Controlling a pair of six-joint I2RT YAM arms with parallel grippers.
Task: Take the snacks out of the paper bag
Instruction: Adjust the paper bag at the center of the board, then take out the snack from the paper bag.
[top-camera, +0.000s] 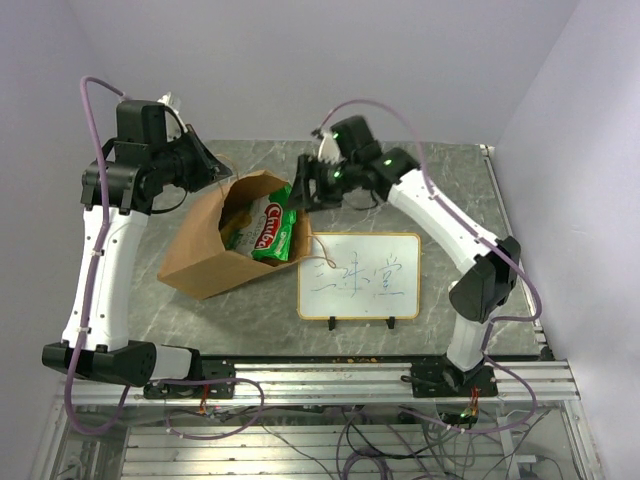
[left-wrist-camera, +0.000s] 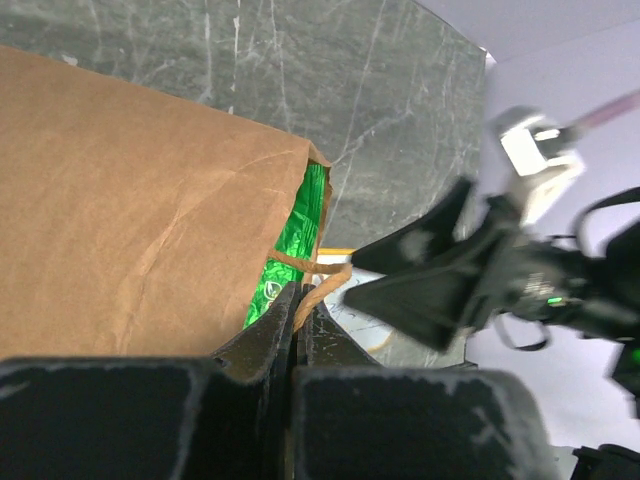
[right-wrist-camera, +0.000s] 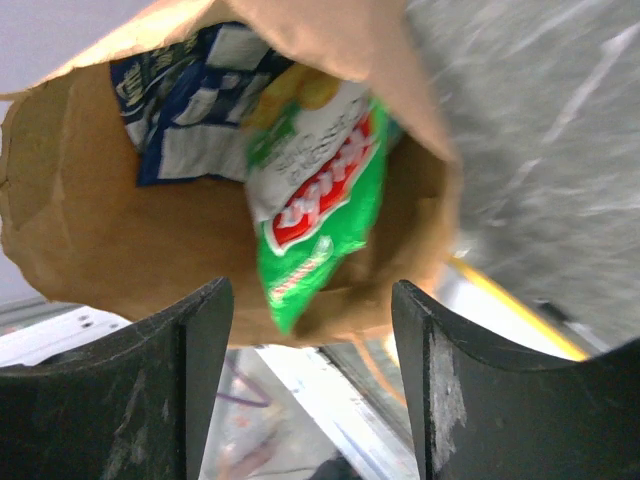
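Next, I move my right gripper next to the green chip bag's end (top-camera: 283, 237) (right-wrist-camera: 322, 258) beside its red logo, facing the opening of the paper bag, and close it there.
The brown paper bag (top-camera: 205, 255) lies tilted on the table with its mouth facing right. My left gripper (top-camera: 222, 176) is at the bag's far rim. In the left wrist view this gripper (left-wrist-camera: 300, 300) is shut on the bag's twisted string handle (left-wrist-camera: 325, 280). A green chip bag with a red logo (top-camera: 272, 230) lies inside the mouth. My right gripper (top-camera: 298, 194) hovers just outside the mouth, open with nothing between its fingers (right-wrist-camera: 195, 345). The right wrist view shows the green chip bag (right-wrist-camera: 320, 200) and a dark blue wrapper (right-wrist-camera: 190, 100) inside the paper bag (right-wrist-camera: 90, 250).
A framed whiteboard (top-camera: 360, 275) with blue writing stands on small feet right of the bag, close to its mouth. Its yellow edge (right-wrist-camera: 510, 300) shows behind my right fingers. The table's metal rail (top-camera: 330, 380) runs along the near edge.
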